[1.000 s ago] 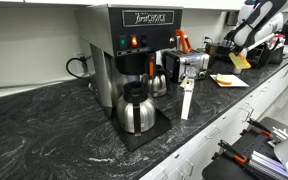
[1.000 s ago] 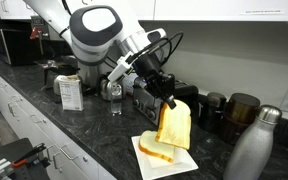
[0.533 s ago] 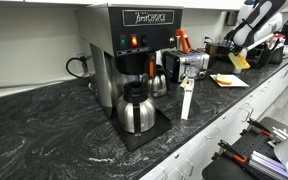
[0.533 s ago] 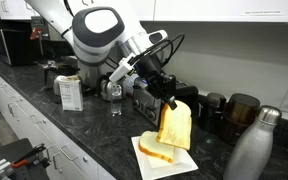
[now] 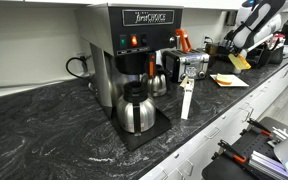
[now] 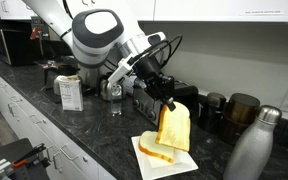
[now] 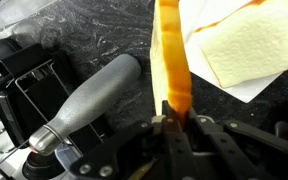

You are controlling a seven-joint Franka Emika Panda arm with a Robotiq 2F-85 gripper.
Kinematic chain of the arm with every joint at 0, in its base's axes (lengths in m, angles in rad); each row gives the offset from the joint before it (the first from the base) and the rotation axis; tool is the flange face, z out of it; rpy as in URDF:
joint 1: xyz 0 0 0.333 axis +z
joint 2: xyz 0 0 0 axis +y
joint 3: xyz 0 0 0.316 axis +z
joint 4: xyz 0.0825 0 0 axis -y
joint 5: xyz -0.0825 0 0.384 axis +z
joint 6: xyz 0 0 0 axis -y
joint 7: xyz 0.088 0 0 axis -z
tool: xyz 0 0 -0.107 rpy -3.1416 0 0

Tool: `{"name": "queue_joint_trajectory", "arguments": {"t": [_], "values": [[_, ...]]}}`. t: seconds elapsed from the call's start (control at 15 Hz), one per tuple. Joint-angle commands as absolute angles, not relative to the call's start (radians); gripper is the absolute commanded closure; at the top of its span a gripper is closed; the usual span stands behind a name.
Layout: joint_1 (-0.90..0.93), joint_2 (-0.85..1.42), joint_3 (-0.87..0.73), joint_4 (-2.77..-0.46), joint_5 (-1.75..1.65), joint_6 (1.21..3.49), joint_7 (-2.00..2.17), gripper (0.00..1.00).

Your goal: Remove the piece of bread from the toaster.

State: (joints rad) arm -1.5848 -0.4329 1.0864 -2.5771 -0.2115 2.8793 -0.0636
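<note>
The piece of bread, now held upright above the napkin, will be let go by my gripper on the white napkin (image 5: 234, 75) (image 7: 204, 62), against the flat slice that lies there.
My gripper (image 6: 167, 103) is shut on the piece of bread (image 6: 174, 127), a yellowish-tan slice with an orange crust, and holds it upright just above a white napkin (image 6: 144, 147) where another slice (image 6: 154, 152) lies. In the wrist view the bread (image 7: 170, 60) hangs edge-on from the jaws (image 7: 174, 118) beside the napkin and the flat slice (image 7: 249, 45). The chrome toaster (image 5: 191, 65) stands on the counter beside the coffee machine; it also shows behind the gripper (image 6: 149, 97). In an exterior view the gripper (image 5: 236, 52) holds the bread (image 5: 240, 61) above the napkin (image 5: 229, 80).
A coffee machine (image 5: 134, 40) with a steel carafe (image 5: 135, 108) stands mid-counter. A steel bottle (image 6: 249, 150), dark canisters (image 6: 239, 115), a small box (image 6: 70, 93) and a glass (image 6: 115, 100) crowd the black stone counter (image 5: 44, 130). The steel bottle (image 7: 89, 95) stands near the bread.
</note>
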Motion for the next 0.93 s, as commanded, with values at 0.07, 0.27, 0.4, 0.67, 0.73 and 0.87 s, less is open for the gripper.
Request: {"name": "queue_joint_trajectory", "arguments": {"t": [0.07,0.27,0.4,0.67,0.73,0.87], "values": [[-1.720,-0.487,1.238,-2.565,-0.298,2.888,-0.022,0.97],[-1.796,-0.510,1.343,-2.554,-0.320,2.893,-0.003,0.97],[-1.843,-0.529,1.406,-2.546,-0.324,2.893,-0.002,0.97],[-1.904,-0.561,1.497,-2.542,-0.342,2.885,0.004,0.97],[-1.918,-0.570,1.517,-2.540,-0.344,2.886,0.003,0.97],[-1.944,-0.582,1.550,-2.535,-0.339,2.884,-0.005,0.79]]}}
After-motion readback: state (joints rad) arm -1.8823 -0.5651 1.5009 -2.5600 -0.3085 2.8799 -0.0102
